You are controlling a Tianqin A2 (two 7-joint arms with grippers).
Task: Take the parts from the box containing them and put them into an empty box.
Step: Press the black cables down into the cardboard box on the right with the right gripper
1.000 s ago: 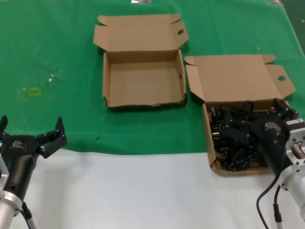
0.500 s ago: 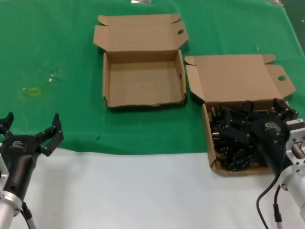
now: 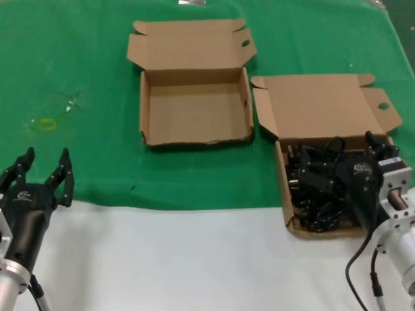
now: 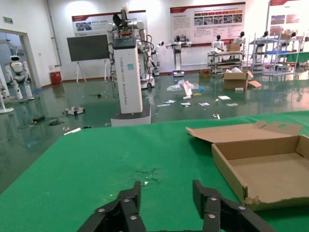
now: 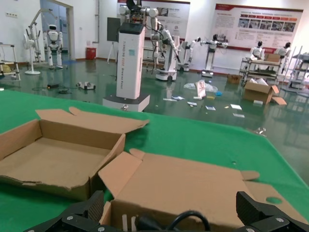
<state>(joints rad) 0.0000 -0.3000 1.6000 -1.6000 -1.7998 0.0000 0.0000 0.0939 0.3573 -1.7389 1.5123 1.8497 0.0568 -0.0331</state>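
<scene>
My right gripper will close on the far-side bundle [image 3: 336,149] [image 5: 189,215] of black power cords, next to the folded-back lid of the box containing them.
The parts [image 3: 316,197], black power cords in a tangle, lie in the box containing them [image 3: 283,194] at the right, its lid folded back. My right gripper [image 3: 343,159] hovers low over this pile, open wide. In the right wrist view a cord loop [image 5: 189,220] shows between the spread fingers of the right gripper [image 5: 171,212], in front of that box's lid [image 5: 193,181]. An empty box [image 3: 194,110] stands open at the middle back and also shows as the empty box [image 5: 58,159] and the empty box [image 4: 270,169]. My left gripper [image 3: 42,172] is closing, about half open, at the near left, nothing in it.
Green cloth [image 3: 78,65] covers the far part of the table and a white surface [image 3: 181,259] the near part. A small yellowish mark [image 3: 47,124] lies on the cloth at the left. The two boxes stand close, about a hand's width apart.
The left gripper has stayed in place and closed partway, its fingers now pointing straight ahead. The right gripper has shifted a little over the cords.
</scene>
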